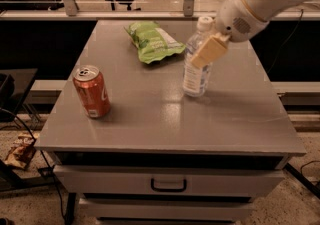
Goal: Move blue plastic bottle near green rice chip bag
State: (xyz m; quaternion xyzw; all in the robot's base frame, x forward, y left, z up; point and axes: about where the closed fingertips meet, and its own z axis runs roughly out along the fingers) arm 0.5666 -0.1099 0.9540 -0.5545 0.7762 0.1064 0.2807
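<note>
The blue plastic bottle will be set down just in front of the green rice chip bag's corner [183, 66] that is nearest my gripper.
The blue plastic bottle [196, 76], clear with a white cap and a pale label, stands upright in the middle right of the grey table [165, 124]. My gripper [202, 49] comes in from the upper right and is shut on the bottle's upper body, with one beige finger [210, 50] across its front. The bottle's base is at or just above the tabletop; I cannot tell which. The green rice chip bag [154, 42] lies flat at the back centre, a short gap to the left of the bottle.
A red soda can [91, 91] stands upright at the front left of the table. A drawer with a dark handle [168, 185] sits under the tabletop. A rail and chairs stand behind the table. Litter [20, 150] lies on the floor at the left.
</note>
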